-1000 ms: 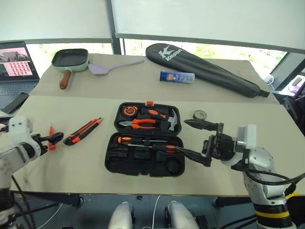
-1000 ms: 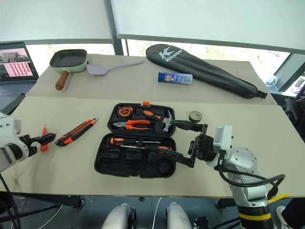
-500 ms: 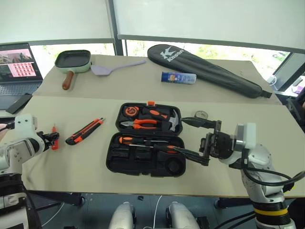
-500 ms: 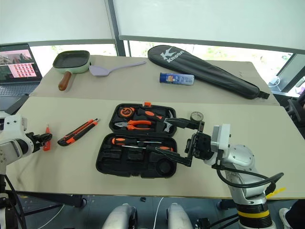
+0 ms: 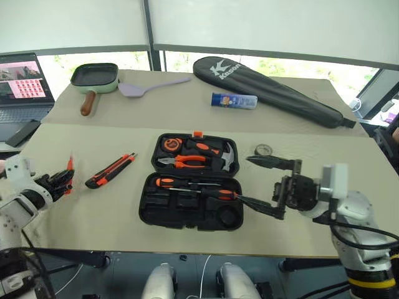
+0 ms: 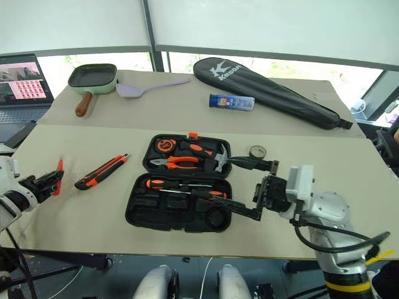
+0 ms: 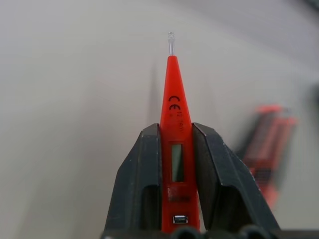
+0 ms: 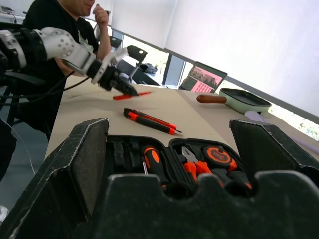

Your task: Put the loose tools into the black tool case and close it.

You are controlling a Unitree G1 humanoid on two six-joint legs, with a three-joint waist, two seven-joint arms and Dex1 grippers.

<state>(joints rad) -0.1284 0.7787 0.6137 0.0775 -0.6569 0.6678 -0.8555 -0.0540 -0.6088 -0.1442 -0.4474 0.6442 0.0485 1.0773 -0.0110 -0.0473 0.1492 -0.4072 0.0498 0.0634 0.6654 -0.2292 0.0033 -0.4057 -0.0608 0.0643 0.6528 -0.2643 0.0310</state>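
Observation:
I need to release the orange tester pen from my left gripper in the case's near half [image 5: 172,195], just in front of the screwdrivers. The pen is now just above the tabletop.
My left gripper [image 5: 60,180] is at the table's left edge, shut on the small orange tester pen [image 7: 174,130], which stands out between the black fingers [image 7: 143,175] just above the tabletop. The orange-black utility knife [image 5: 110,170] lies on the table between it and the black tool case [image 5: 147,215]. The case lies open in the middle of the table. Two screwdrivers [image 5: 194,187] rest in its near half. My right gripper [image 5: 245,179] hovers open at the case's right edge, holding nothing. The small dark tape roll [image 5: 262,150] sits just behind it.
Pliers, a hammer and a tape measure fill the case's far half. At the back lie a green frying pan [image 5: 93,76], a purple spatula [image 5: 147,86], a blue tube [image 5: 232,99] and a black racket bag [image 5: 268,88]. A laptop [image 5: 21,76] stands far left. A person [image 8: 60,20] sits beyond the table's left end.
My left gripper has shut on the tester pen and lifted it off the table, its tip still pointing to the back. The right arm has drifted slightly to the right, still open.

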